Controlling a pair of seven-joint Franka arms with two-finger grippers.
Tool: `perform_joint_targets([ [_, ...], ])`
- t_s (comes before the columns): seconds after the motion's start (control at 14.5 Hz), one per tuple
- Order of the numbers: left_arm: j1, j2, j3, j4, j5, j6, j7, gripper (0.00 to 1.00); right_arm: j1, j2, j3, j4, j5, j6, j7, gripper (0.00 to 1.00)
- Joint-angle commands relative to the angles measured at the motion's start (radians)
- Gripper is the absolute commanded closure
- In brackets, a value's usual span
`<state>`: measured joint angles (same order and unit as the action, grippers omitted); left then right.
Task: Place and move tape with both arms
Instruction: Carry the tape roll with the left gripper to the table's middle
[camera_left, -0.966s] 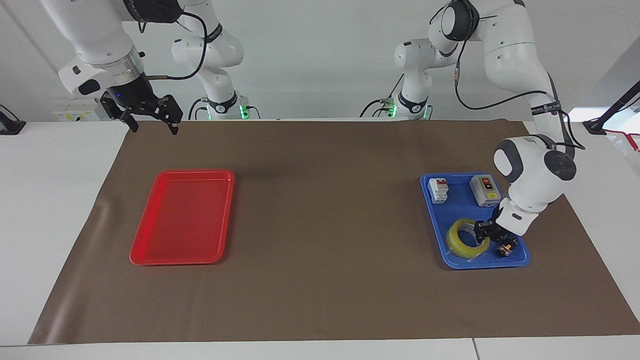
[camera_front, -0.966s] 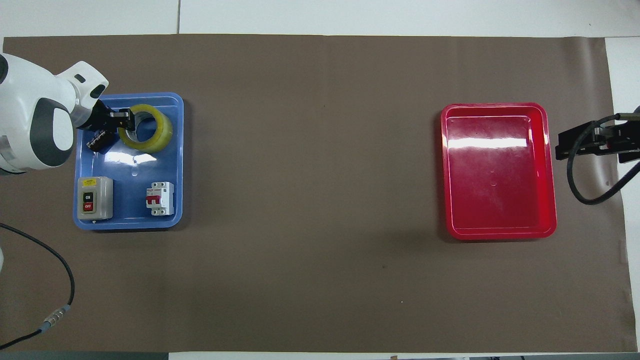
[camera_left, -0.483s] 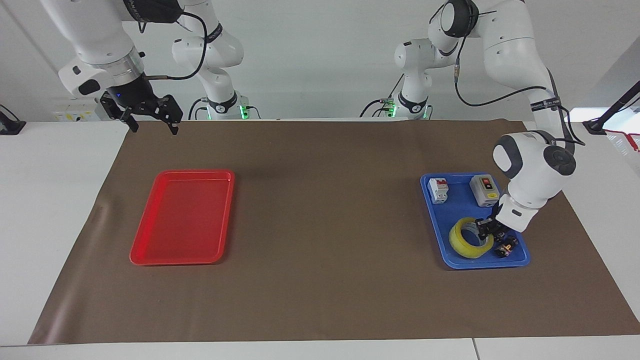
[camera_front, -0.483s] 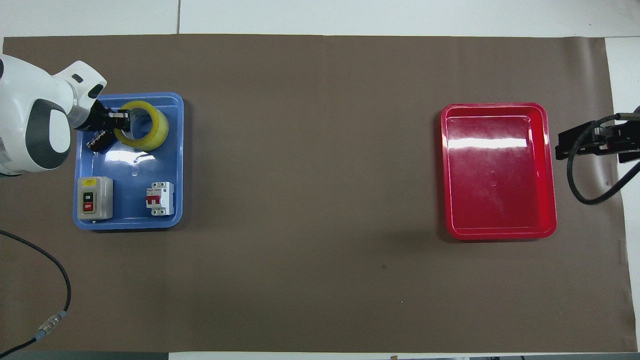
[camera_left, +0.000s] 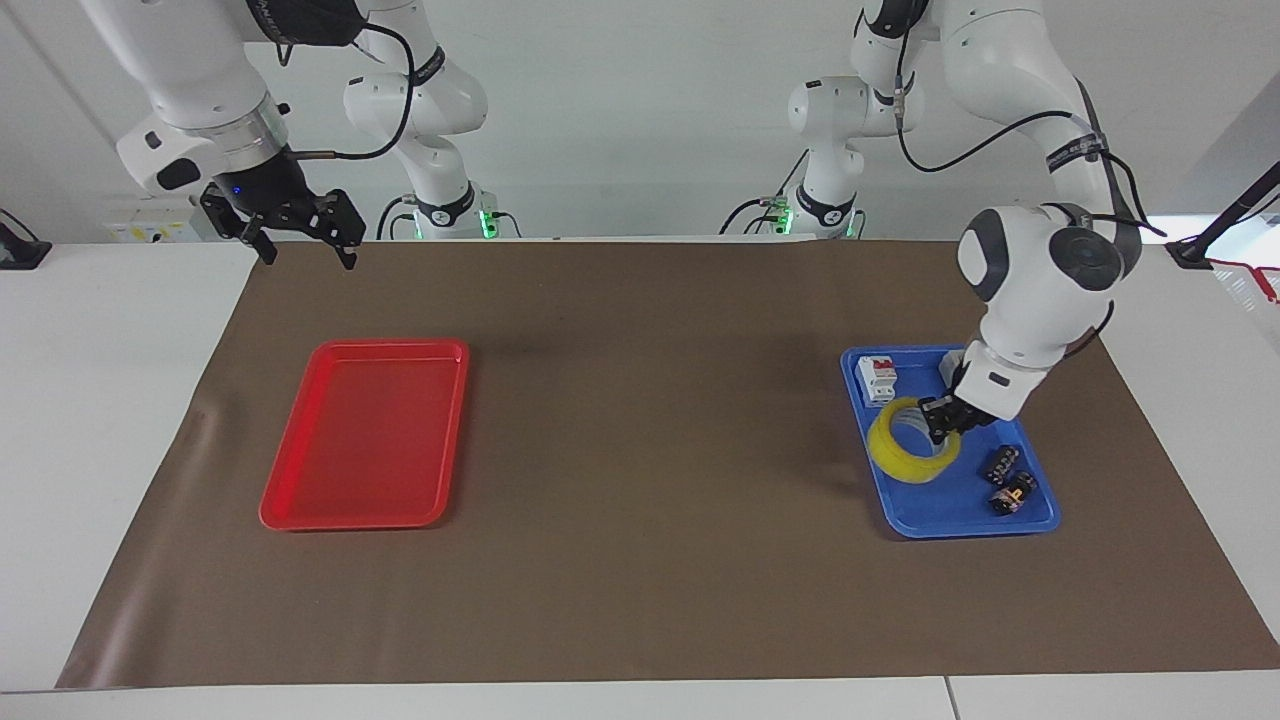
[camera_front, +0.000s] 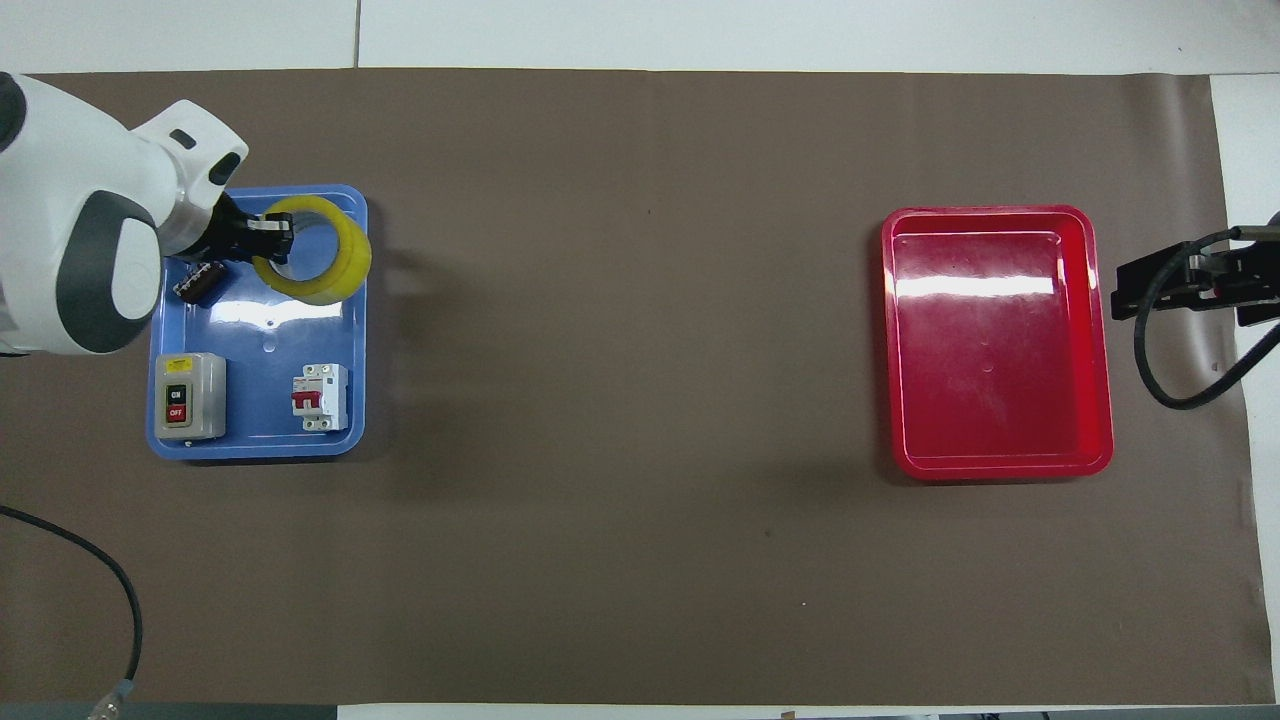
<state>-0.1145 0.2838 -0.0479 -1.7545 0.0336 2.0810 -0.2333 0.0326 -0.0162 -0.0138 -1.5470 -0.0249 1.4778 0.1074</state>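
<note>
I will use my left gripper to set the tape down on the brown mat (camera_front: 607, 320) between the blue tray and the red tray.
The tape (camera_left: 897, 456) is a yellow ring with a white core. My left gripper (camera_left: 941, 419) is shut on its rim and holds it tilted, a little above the blue tray (camera_left: 950, 515). In the overhead view the tape (camera_front: 340, 266) hangs over the tray's edge toward the table's middle, with the left gripper (camera_front: 268, 240) beside it. My right gripper (camera_left: 308, 255) is open and empty. It waits in the air over the mat's edge at the right arm's end, and shows in the overhead view (camera_front: 1180, 285) beside the red tray (camera_front: 1000, 340).
The blue tray (camera_front: 260, 430) also holds a white breaker (camera_left: 877, 380) (camera_front: 320, 397), a grey on/off switch box (camera_front: 188, 396) and small black cylinders (camera_left: 1008, 478) (camera_front: 198, 282). The red tray (camera_left: 365, 430) holds nothing. A brown mat (camera_left: 640, 450) covers the table.
My left gripper has lifted the tape off the blue tray's floor and carried it up and toward the table's middle. The right arm has not moved.
</note>
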Motion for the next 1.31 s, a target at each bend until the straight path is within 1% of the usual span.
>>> perform_joint_targets([
  [0.0, -0.114, -0.02, 0.011, -0.034, 0.035, 0.01, -0.176, 1.0, -0.01, 0.007, 0.005, 0.013, 0.003, -0.014, -0.014, 0.0],
  [0.28, -0.281, -0.005, 0.011, -0.042, 0.037, 0.062, -0.42, 1.0, -0.01, 0.007, 0.005, 0.013, 0.003, -0.014, -0.014, 0.0],
  [0.48, -0.378, 0.034, 0.011, -0.04, 0.048, 0.086, -0.546, 1.0, -0.011, 0.007, 0.006, 0.013, 0.003, -0.014, -0.014, 0.0],
  [0.62, -0.428, 0.069, 0.011, -0.037, 0.084, 0.119, -0.63, 1.0, -0.01, 0.007, 0.005, 0.013, 0.003, -0.014, -0.014, 0.0],
  [0.69, -0.439, 0.089, 0.011, -0.036, 0.098, 0.139, -0.658, 1.0, -0.01, 0.007, 0.006, 0.013, 0.003, -0.014, -0.014, 0.0],
  [0.9, -0.467, 0.115, 0.01, -0.04, 0.1, 0.165, -0.664, 1.0, -0.01, 0.007, 0.006, 0.013, 0.003, -0.014, -0.014, 0.0],
  [0.97, -0.467, 0.117, 0.007, -0.045, 0.1, 0.191, -0.658, 1.0, -0.01, 0.007, 0.006, 0.013, 0.003, -0.014, -0.014, 0.0],
  [1.1, -0.467, 0.113, 0.005, -0.084, 0.1, 0.258, -0.653, 1.0, -0.01, 0.007, 0.006, 0.013, 0.003, -0.014, -0.014, 0.0],
  [1.24, -0.468, 0.109, 0.003, -0.102, 0.1, 0.261, -0.652, 1.0, -0.01, 0.007, 0.006, 0.013, 0.003, -0.014, -0.014, 0.0],
])
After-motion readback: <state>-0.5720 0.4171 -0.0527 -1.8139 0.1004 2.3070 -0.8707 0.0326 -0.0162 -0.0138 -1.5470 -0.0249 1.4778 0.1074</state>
